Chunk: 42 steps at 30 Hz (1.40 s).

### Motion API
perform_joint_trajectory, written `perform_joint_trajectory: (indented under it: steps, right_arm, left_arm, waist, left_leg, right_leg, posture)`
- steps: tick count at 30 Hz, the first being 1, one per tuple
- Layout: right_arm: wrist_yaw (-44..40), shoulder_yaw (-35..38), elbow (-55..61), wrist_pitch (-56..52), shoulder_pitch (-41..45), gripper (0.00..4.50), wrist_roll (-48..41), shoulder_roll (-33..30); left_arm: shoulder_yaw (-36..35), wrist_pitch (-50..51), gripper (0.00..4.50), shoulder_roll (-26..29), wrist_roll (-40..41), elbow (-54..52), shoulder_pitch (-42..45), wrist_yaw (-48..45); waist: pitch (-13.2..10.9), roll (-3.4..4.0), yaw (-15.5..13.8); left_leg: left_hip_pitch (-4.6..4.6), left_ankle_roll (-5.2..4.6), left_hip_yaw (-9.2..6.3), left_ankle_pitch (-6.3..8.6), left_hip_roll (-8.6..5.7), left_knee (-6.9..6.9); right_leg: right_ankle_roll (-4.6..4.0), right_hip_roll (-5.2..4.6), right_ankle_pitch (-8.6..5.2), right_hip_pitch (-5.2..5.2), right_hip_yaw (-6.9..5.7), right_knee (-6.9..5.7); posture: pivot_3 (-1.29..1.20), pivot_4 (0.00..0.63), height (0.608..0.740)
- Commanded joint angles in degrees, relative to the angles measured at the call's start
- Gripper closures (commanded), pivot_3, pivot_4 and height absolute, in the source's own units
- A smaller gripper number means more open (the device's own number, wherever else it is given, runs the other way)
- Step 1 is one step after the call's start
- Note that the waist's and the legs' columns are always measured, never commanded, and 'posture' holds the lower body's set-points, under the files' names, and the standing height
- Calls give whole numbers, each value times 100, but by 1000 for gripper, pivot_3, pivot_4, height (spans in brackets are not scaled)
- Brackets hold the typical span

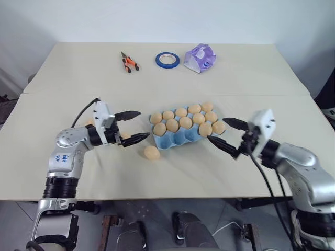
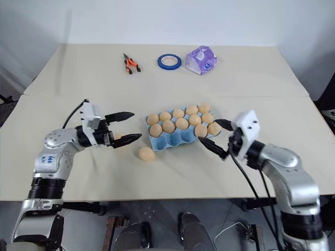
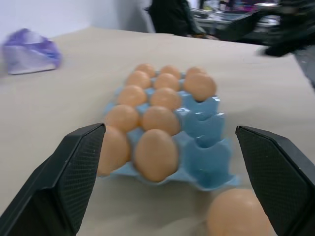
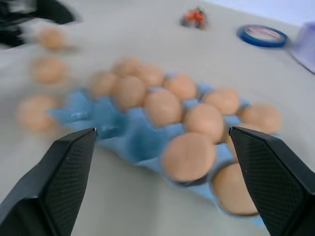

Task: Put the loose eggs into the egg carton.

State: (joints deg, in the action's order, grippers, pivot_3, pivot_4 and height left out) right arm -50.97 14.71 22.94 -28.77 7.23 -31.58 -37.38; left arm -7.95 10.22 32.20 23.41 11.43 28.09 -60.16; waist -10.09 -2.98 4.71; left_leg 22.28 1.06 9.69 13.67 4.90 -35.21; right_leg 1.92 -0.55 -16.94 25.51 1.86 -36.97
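My left gripper will close around the middle of the loose egg (image 1: pixel 152 152) (image 3: pixel 239 215) that is just in front of the light blue egg carton, nearest the carton's empty cups.
The light blue egg carton (image 1: pixel 178 137) lies mid-table and holds several tan eggs; the cups at the left end of its near row are bare. One loose egg (image 1: pixel 152 152) rests on the table just in front of the carton's left end. Another loose egg (image 1: pixel 125 136) peeks out behind the near finger of my left gripper (image 1: pixel 144 124). That gripper is open and empty and points at the carton's left end. My right gripper (image 1: pixel 216 129) is open and empty at the carton's right end, beside the last egg (image 4: pixel 189 156) in the near row.
At the back of the table lie orange-handled pliers (image 1: pixel 129 63), a blue tape roll (image 1: pixel 167 59) and a purple-white packet (image 1: pixel 200 58). A seam crosses the table behind the carton. The table's front edge runs close below both arms.
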Motion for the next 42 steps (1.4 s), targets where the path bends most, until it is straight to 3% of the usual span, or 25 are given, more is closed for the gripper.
perform_joint_trajectory:
  steps: [1, 7, 18, 24, 28, 35, 42]
  right_arm:
    - [-985, 562, 139, 414, -569, 11, -492, -351]
    - [-1912, 726, -268, 740, -1099, 11, -614, -806]
    - [-2210, 486, -839, 933, -599, 11, -569, -883]
    - [-2380, 408, -938, 966, -431, 11, -603, -890]
    - [-2244, 281, -892, 929, -324, 11, -539, -812]
    - [-2064, 217, -709, 941, -417, 11, -605, -747]
    - [-1898, 328, -514, 954, -660, 11, -638, -732]
  left_arm:
    - [-396, 49, 0, 249, 146, -278, -203, 167]
    - [-873, 268, 0, 615, 253, -609, -917, 300]
    - [-1450, 1277, 0, 676, 942, -2860, -2698, 920]
    - [-856, 1486, 0, 354, 800, -3688, -2883, 1488]
    - [137, 1382, 0, -131, 239, -3813, -2792, 1996]
    - [1045, 958, 0, -605, -760, -2955, -2364, 2535]
    - [1351, 660, 0, -828, -1117, -2201, -1945, 2555]
  waist:
    - [0, 0, 1]
    - [-1, -2, 23]
    - [-9, -14, -7]
    - [-9, -13, -9]
    - [-9, -13, -7]
    - [-10, -14, -7]
    - [-9, -13, -38]
  left_leg:
    - [0, -1, 0, 1, 1, 0]
    - [-6, -5, 3, 3, -2, -4]
    - [-9, 20, -3, 17, -3, -4]
    - [-9, 15, -3, 19, -7, -4]
    - [-9, 13, -5, 18, -11, -6]
    - [-13, 6, -59, 13, -29, -15]
    - [-13, -11, -70, 5, -30, -18]
  right_leg:
    - [1, 0, 0, 0, 0, 1]
    - [1, -5, -2, -5, 3, 6]
    - [-37, -18, -21, -9, 2, 20]
    - [-31, -19, -18, -15, 4, 29]
    - [-23, -17, -13, -17, 9, 30]
    - [-14, -1, -5, -30, 12, 31]
    - [-9, -1, -3, -37, 5, 31]
  posture:
    - [0, 150, 740]
    - [0, 150, 740]
    - [0, 150, 740]
    - [0, 150, 740]
    - [0, 150, 740]
    - [0, 150, 740]
    - [0, 150, 740]
